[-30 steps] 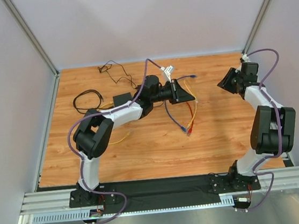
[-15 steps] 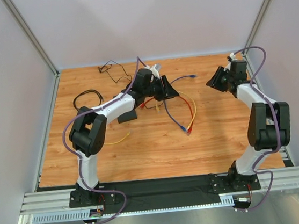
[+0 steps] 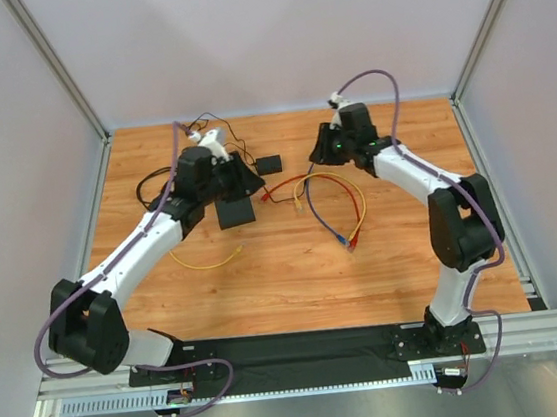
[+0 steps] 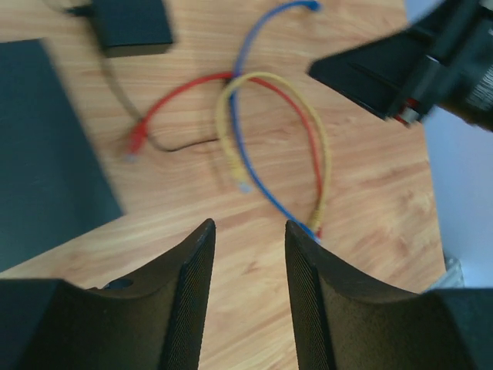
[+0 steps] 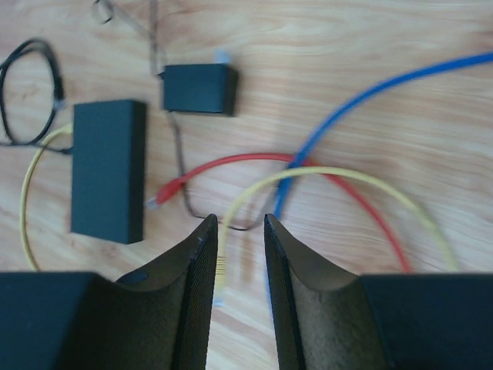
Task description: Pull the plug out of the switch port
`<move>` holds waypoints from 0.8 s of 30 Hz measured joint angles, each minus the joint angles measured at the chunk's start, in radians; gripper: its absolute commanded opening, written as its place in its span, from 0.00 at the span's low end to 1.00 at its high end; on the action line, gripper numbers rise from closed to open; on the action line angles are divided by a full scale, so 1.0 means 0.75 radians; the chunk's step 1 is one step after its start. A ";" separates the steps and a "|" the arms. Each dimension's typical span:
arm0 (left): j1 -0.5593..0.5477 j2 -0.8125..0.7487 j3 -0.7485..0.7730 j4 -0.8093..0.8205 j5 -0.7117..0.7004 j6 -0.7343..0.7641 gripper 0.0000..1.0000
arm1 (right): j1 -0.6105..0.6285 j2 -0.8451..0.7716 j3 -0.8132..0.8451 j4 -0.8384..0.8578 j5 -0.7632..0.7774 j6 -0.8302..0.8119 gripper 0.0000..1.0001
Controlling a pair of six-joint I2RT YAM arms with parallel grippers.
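My right gripper should go to the middle of the switch's top [image 3: 235, 209] [image 5: 108, 177] and close there, to steady the switch while my left gripper pulls the plug.
The switch [image 3: 234, 213] is a flat black box lying left of centre; it also fills the left edge of the left wrist view [image 4: 38, 169]. A thin yellow cable [image 5: 29, 193] and a black one [image 5: 31, 77] meet the switch [image 5: 108, 169] at its narrow edge; the plug itself is too small to make out. My left gripper [image 3: 246, 184] hovers high up, to the side of the switch, open [image 4: 248, 227] over bare wood. My right gripper [image 3: 321, 153] hangs over the loose cables, open [image 5: 239, 220] with nothing between its fingers.
A small black adapter [image 3: 269, 163] on a thin wire lies behind the switch. Loose red [image 4: 185, 89], yellow [image 4: 308, 131] and blue [image 4: 254, 177] patch cables loop across the middle. A coiled black cable [image 3: 160, 187] lies at the left. Walls enclose three sides.
My left arm has swung back to the left from the middle and its jaws have opened. The right arm has swept from the far right to above the loose cables.
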 measured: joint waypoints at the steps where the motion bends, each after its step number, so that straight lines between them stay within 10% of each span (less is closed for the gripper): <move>1: 0.051 -0.028 -0.050 0.014 0.005 -0.013 0.49 | 0.063 0.026 0.040 -0.009 0.015 -0.002 0.33; 10: 0.394 -0.186 -0.556 0.157 -0.005 -0.242 0.49 | 0.437 0.355 0.425 -0.032 0.048 -0.044 0.28; 24: 0.599 0.003 -0.758 0.671 -0.018 -0.682 0.39 | 0.483 0.700 0.688 -0.115 -0.093 -0.040 0.08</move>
